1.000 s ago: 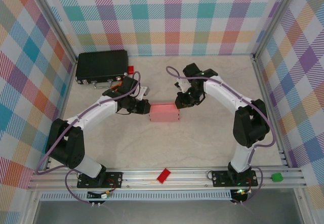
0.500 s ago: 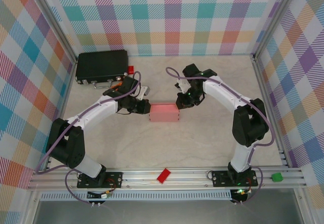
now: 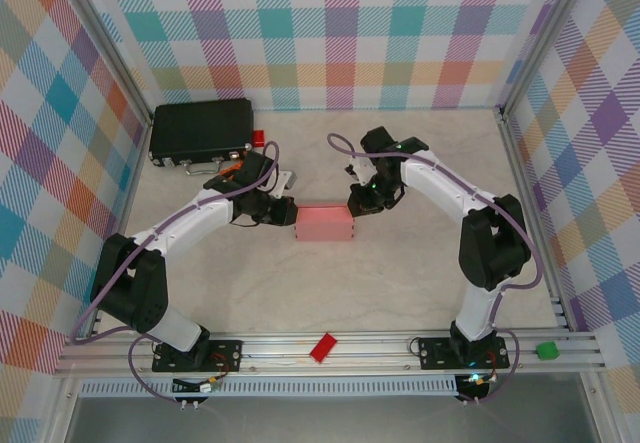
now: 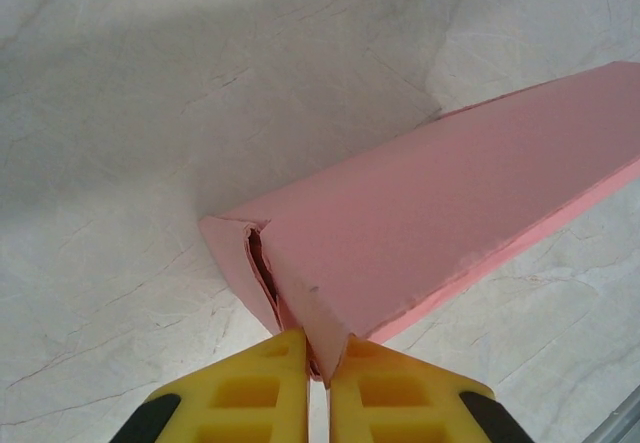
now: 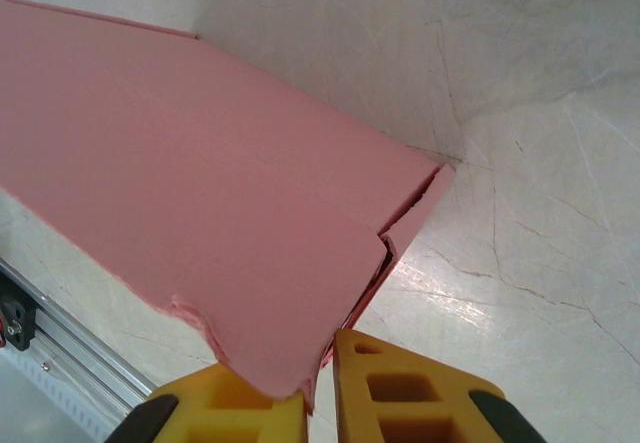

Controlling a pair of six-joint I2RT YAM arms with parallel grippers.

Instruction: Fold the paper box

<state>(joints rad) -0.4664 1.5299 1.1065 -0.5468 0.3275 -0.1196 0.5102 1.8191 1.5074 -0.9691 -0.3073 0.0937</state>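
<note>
The box's slit gapes crookedly beside the box's corner in my left gripper, so that gripper should open, back away and pinch the box's corner [image 4: 325, 335] with the box's flap straighter.
The paper box [image 3: 324, 223] lies mid-table as a closed pale-pink rectangular box, long side running left to right. My left gripper [image 3: 289, 213] sits at its left end. In the left wrist view the yellow fingers [image 4: 250, 393] are shut on a folded corner of the box's [image 4: 450, 213] end flap, and a narrow slit shows beside that corner. My right gripper [image 3: 356, 201] is at the box's right end. There its yellow fingers [image 5: 400, 393] pinch the card edge of the box [image 5: 180, 193], whose end flap stands slightly ajar.
A black case [image 3: 200, 131] stands at the back left with a small red block [image 3: 258, 138] beside it. Another red block [image 3: 323, 347] lies on the front rail, and a green piece [image 3: 546, 350] sits at the rail's right end. Plaid walls close in three sides.
My right wrist has shifted very slightly at the box's right end. The box and the left arm look unchanged.
</note>
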